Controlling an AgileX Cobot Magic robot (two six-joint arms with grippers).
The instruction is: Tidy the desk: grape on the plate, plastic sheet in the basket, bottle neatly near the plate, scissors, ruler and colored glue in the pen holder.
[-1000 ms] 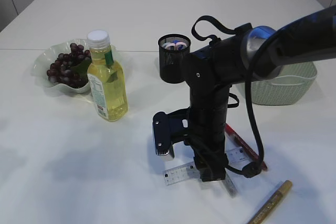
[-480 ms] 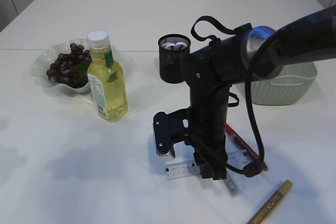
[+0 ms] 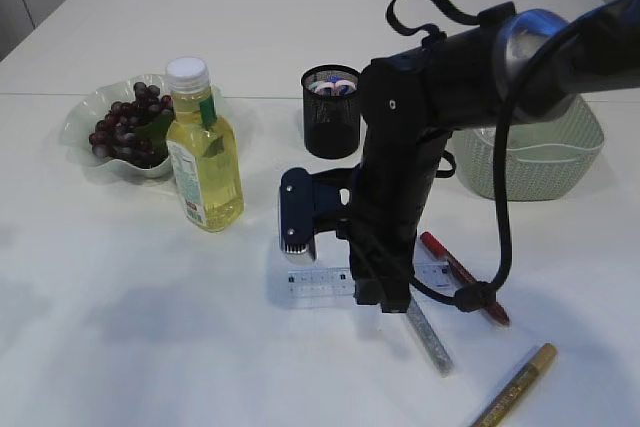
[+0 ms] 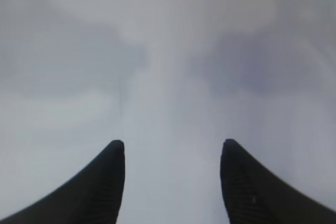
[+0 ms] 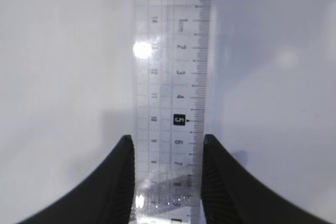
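Observation:
Next, my right gripper lets go of the clear ruler inside the black mesh pen holder [image 3: 328, 87], beside the scissors.
My right gripper [image 5: 167, 145] is shut on a clear ruler [image 5: 170, 77] and grips it across its width. In the exterior view the ruler [image 3: 315, 282] sticks out to the left of the gripper [image 3: 372, 285], level and just above the table. The black mesh pen holder [image 3: 331, 117] stands behind the arm with scissors [image 3: 333, 87] in it. Grapes [image 3: 125, 127] lie on the pale plate [image 3: 78, 115] at the left. The yellow bottle [image 3: 203, 152] stands upright next to the plate. My left gripper [image 4: 172, 148] is open over bare table. The plastic sheet is not visible.
A pale green basket [image 3: 530, 162] stands at the right, partly behind the arm. A red pen [image 3: 465, 277], a silver glitter stick [image 3: 428, 332] and a gold pen [image 3: 515, 385] lie on the table near the front right.
My right gripper has risen and moved left and toward the pen holder with the ruler in it. The silver stick now lies uncovered on the table.

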